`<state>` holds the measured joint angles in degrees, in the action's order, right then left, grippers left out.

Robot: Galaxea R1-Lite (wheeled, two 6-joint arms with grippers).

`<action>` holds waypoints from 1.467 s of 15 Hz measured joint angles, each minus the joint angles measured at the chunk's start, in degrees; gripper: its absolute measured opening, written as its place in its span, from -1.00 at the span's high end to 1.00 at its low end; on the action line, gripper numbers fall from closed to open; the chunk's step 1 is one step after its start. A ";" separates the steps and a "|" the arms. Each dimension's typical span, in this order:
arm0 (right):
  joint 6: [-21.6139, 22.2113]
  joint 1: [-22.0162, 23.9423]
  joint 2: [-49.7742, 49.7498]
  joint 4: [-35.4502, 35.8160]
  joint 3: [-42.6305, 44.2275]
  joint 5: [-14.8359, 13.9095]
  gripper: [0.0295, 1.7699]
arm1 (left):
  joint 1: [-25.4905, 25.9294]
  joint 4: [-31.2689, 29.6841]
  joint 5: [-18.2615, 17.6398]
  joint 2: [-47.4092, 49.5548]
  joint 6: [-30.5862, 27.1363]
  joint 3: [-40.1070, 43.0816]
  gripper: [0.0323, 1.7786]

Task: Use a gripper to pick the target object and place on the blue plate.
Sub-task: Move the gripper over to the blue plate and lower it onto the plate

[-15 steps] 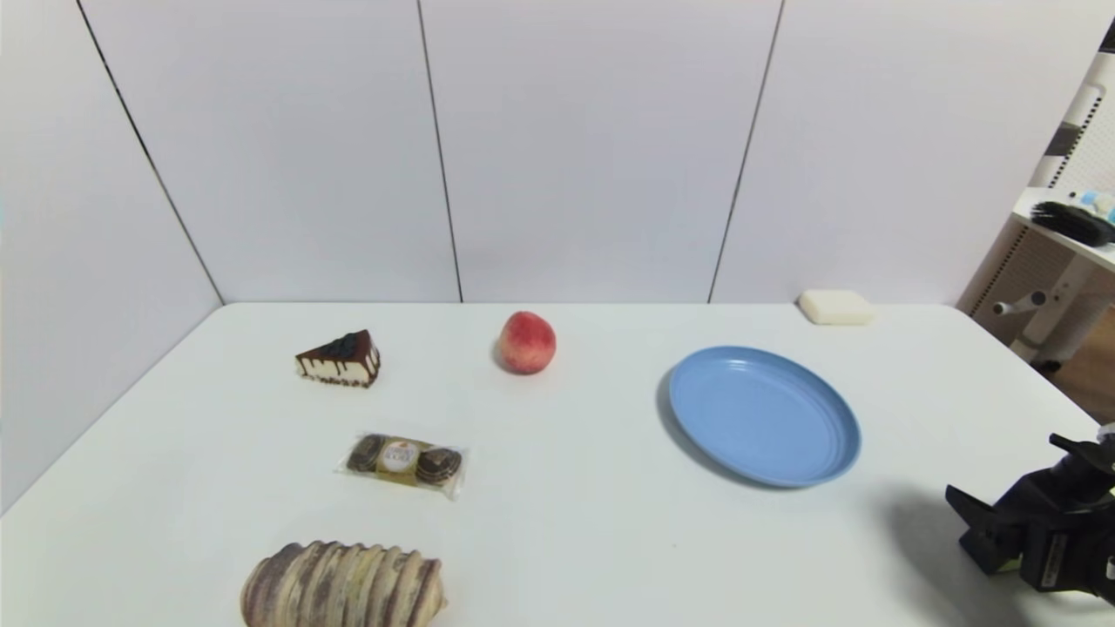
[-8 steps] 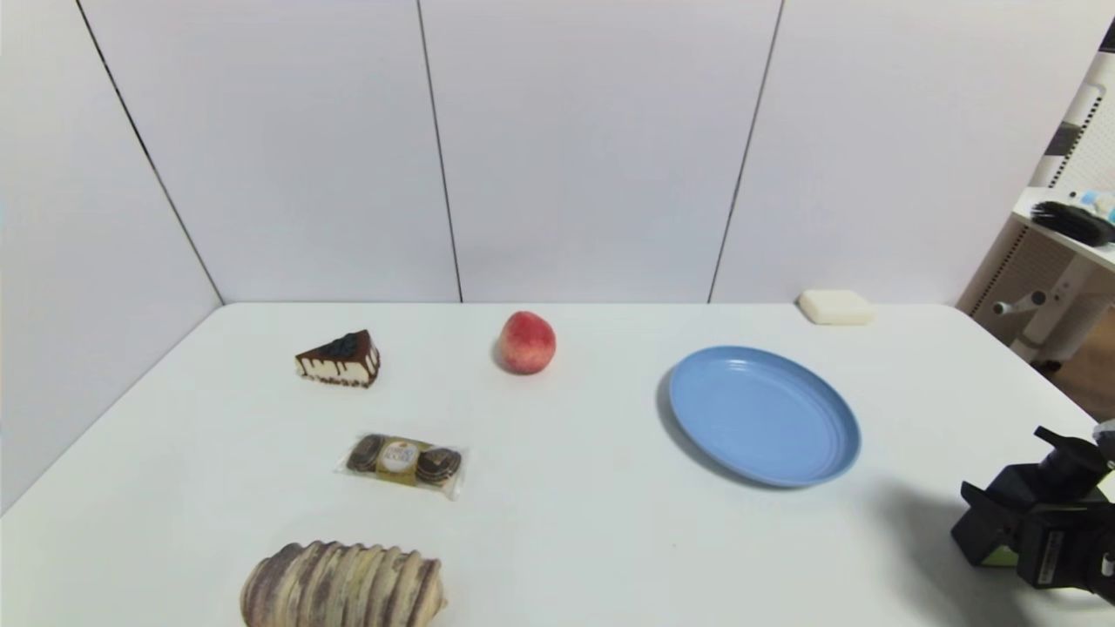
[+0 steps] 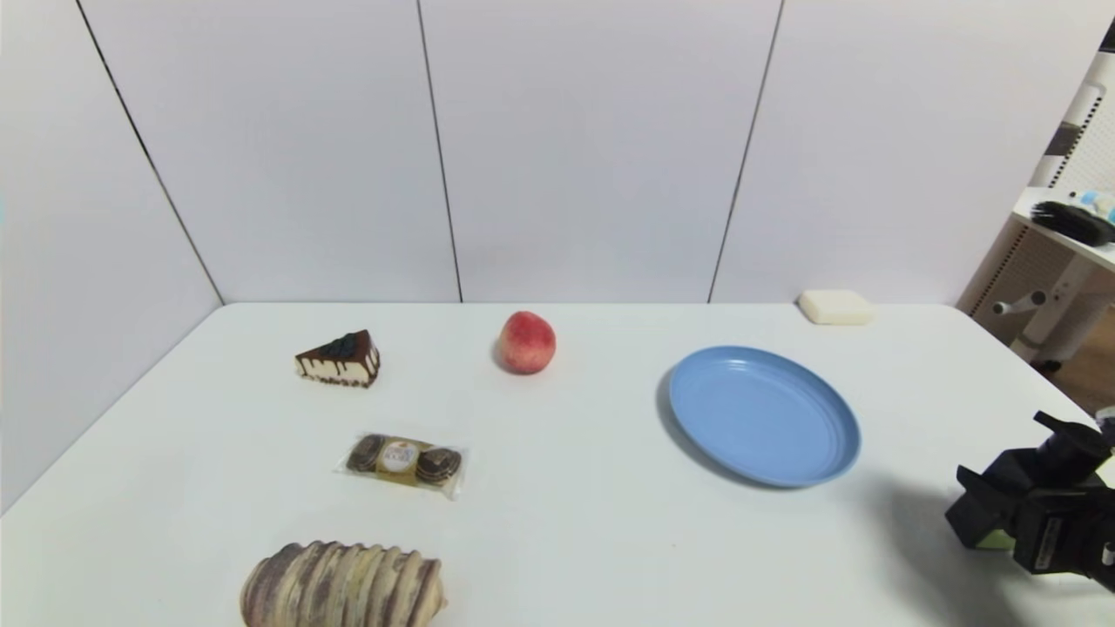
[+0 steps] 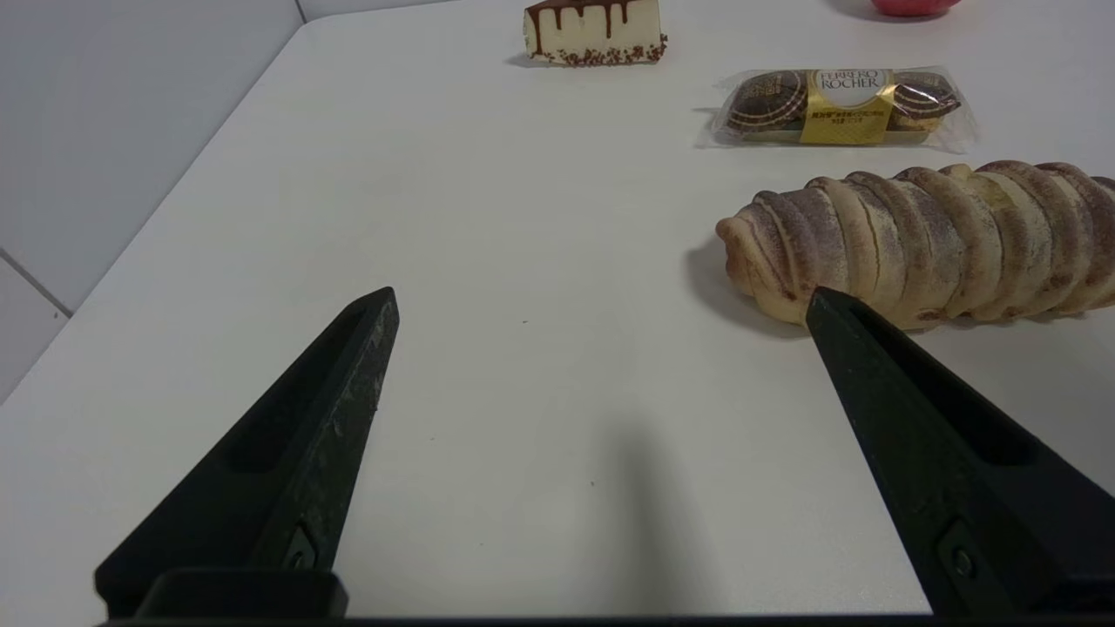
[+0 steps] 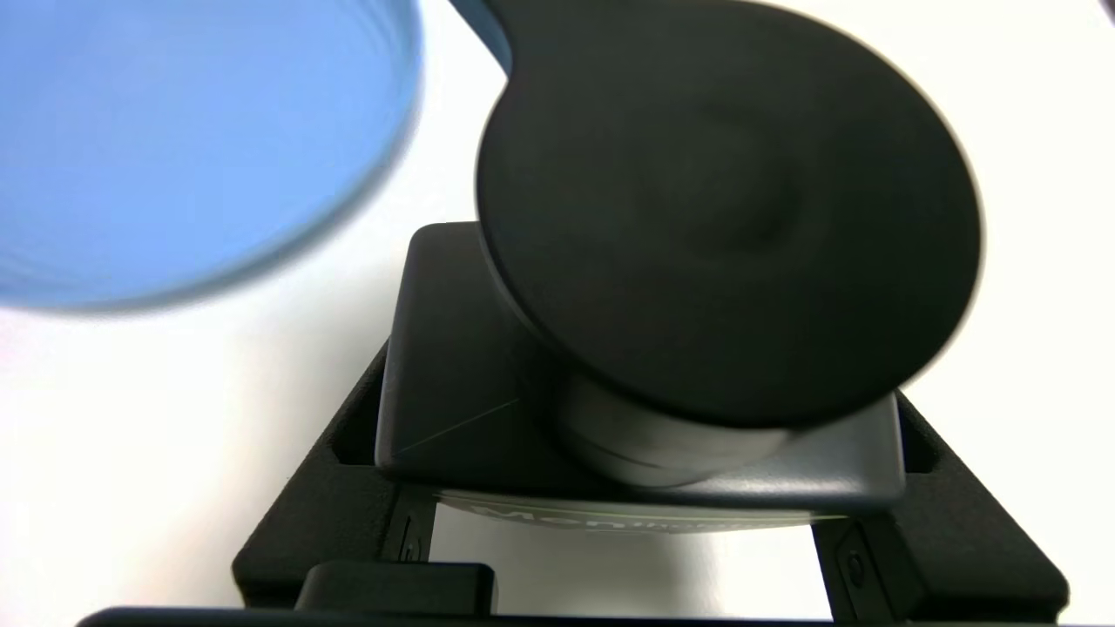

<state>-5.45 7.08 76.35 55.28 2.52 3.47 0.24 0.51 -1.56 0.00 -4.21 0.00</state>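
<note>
My right gripper should put the black pump bottle down just behind the middle of the blue plate (image 3: 757, 407).
At the table's near right edge my right gripper (image 3: 1050, 540) is shut on the target object (image 3: 989, 509), a black pump bottle held tilted, pump head (image 3: 1067, 440) pointing up and back. It hangs to the right of and nearer than the blue plate (image 3: 765, 414), which has nothing in it. In the right wrist view the bottle (image 5: 453, 366) and its round pump head (image 5: 723, 200) fill the frame between the gripper (image 5: 640, 461) fingers, with the plate (image 5: 174, 131) beyond. My left gripper (image 4: 601, 300) hovers open over bare table at the near left.
A red peach (image 3: 527, 342) and a cake slice (image 3: 340, 358) stand at the back. A chocolate pack (image 3: 403, 461) and a striped bread loaf (image 3: 341, 586) lie near left. A cream block (image 3: 836, 306) rests by the back wall.
My right gripper has risen slightly with the bottle in it, shifting a little right and then back left. The plate and the other items have not moved.
</note>
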 joint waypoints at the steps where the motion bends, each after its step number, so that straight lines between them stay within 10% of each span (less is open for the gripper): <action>1: 0.09 -0.69 -0.11 -0.30 1.91 0.07 -0.26 | 0.00 0.00 -0.01 0.00 0.00 0.00 -0.90; 15: 0.11 -12.07 12.63 -11.52 29.20 12.07 -0.26 | 0.00 0.01 -0.01 0.00 0.00 0.00 -0.90; 22: -0.11 -16.64 21.18 -10.64 33.69 12.40 -0.26 | 0.00 0.01 -0.01 0.00 0.00 0.00 -0.90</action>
<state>-5.56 -9.56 97.52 44.64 36.22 15.87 0.24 0.52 -1.57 0.00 -4.21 0.00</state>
